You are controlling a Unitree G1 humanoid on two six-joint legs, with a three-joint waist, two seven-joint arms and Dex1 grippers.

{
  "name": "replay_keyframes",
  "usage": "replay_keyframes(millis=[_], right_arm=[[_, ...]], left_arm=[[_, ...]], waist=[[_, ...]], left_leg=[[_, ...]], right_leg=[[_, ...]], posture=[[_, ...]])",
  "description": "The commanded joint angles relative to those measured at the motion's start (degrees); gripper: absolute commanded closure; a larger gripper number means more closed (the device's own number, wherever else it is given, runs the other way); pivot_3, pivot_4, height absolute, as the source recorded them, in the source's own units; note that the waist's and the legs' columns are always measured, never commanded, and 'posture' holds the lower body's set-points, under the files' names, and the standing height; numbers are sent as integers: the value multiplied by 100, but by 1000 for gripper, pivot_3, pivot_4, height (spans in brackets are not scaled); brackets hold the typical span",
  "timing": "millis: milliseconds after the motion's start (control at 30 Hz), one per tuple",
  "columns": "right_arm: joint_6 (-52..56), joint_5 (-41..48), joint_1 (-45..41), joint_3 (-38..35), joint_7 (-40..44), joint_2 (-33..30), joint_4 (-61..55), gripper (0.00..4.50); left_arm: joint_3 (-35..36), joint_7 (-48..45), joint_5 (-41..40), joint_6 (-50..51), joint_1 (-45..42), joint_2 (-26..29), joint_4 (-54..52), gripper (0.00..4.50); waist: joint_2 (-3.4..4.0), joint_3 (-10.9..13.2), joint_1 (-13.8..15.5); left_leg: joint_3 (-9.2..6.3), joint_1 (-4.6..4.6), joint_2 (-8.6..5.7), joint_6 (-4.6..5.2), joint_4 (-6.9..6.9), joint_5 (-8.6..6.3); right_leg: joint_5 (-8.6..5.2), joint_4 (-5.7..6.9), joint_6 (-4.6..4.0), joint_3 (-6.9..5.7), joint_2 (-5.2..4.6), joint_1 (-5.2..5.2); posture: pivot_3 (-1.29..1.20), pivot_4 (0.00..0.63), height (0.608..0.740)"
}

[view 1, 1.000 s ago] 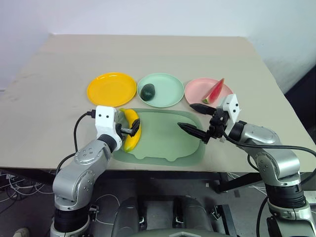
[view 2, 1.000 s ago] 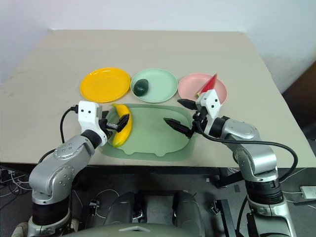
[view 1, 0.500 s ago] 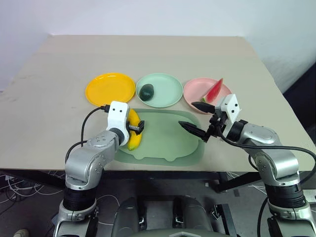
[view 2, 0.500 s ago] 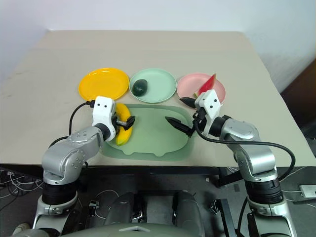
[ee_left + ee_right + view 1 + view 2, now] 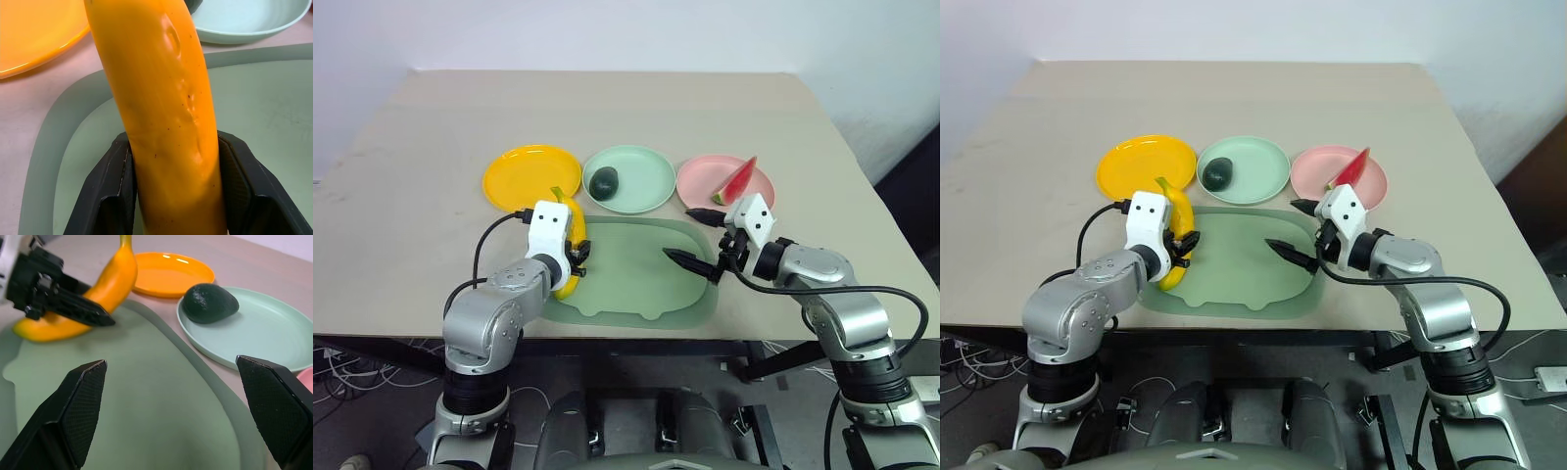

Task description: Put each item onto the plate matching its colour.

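Observation:
The robot's left gripper should release the yellow banana on the yellow-orange plate (image 5: 548, 168), toward the side of the yellow-orange plate that is near the mint plate.
My left gripper (image 5: 576, 257) is shut on the yellow banana (image 5: 572, 227) at the left edge of the green tray (image 5: 636, 289). In the left wrist view its black fingers (image 5: 110, 191) press both sides of the banana (image 5: 166, 98). The banana's stem end tilts up toward the yellow-orange plate (image 5: 529, 176), and its other end is low on the tray. The dark green avocado (image 5: 604, 181) lies on the mint plate (image 5: 651, 186). The watermelon slice (image 5: 739, 181) rests on the pink plate (image 5: 700, 181). My right gripper (image 5: 680, 233) hangs open over the tray's right side, holding nothing.
The three plates stand in a row just beyond the tray, on a beige table (image 5: 607, 108) with open surface behind them. The table's front edge runs just below the tray. A black cable (image 5: 484, 250) loops from my left wrist.
My left gripper has shut on the banana, whose stem end has tipped up toward the yellow-orange plate. The right gripper has drifted slightly left over the tray, still open.

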Motion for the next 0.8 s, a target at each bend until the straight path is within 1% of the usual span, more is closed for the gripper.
replay_keyframes(millis=[33,100,133,233,300,367,433,500,567,667,800], right_arm=[[-143,6,-121,-26,36,-18,-76,0],[-138,13,-102,-22,36,2,-110,0],[-143,3,-95,1,36,15,-120,0],[-152,-5,-105,46,38,57,-111,0],[-164,-24,-182,97,14,123,-49,0],[-173,-36,-250,130,-10,174,3,0],[-195,-63,-308,169,-34,228,43,0],[-233,-100,-355,197,-61,273,99,0],[-275,-113,-363,193,-57,276,144,0],[-342,-178,-413,199,-115,322,218,0],[-381,-257,-410,201,-189,367,231,0]], left_arm=[[151,35,258,-278,118,136,-76,2662],[-72,-131,405,-867,209,338,-177,2662],[-123,-169,502,-1321,236,345,-187,2662],[-91,-102,662,-1975,92,145,112,2662],[-3,131,921,-2461,-347,-15,768,2662],[228,178,894,-2834,-731,-208,1287,2662],[610,332,763,-2816,-1291,-350,1975,2662],[812,319,775,-3066,-1792,-288,2684,2662],[870,278,805,-3219,-1997,-266,3016,2662],[1403,154,520,-3470,-2654,-168,4293,2662],[1784,11,440,-4092,-3184,98,5858,2662]], waist=[[0,0,1],[0,0,-2],[0,0,1],[-2,1,38],[-4,2,86],[-5,3,116],[-6,3,126],[-6,3,125],[-6,3,114],[-6,4,110],[-7,4,72]], left_leg=[[0,0,0,0,0,0],[0,-1,0,0,0,0],[1,-1,0,0,0,0],[1,-7,0,0,1,0],[-3,-7,-5,2,6,-1],[-4,-8,-5,3,12,-1],[-4,-9,-5,5,14,-2],[-3,-10,-5,7,13,-2],[-2,-10,-4,6,10,-2],[3,-10,-3,5,6,-1],[5,-10,-3,4,7,0]], right_leg=[[0,0,0,0,0,0],[0,0,0,0,0,-1],[0,0,0,0,0,-3],[0,0,0,0,-2,-7],[1,0,0,-5,-8,0],[3,0,-2,-6,-8,1],[4,0,-1,-6,-8,1],[5,-1,1,-6,-7,0],[5,-1,1,-7,-3,-2],[4,-1,3,-7,-1,-5],[4,-1,4,-7,0,-5]], posture=[[0,150,695],[0,150,695],[0,150,695],[0,150,695],[0,150,695],[0,150,695],[0,150,695],[0,150,695],[0,150,695],[0,150,695],[0,150,695]])
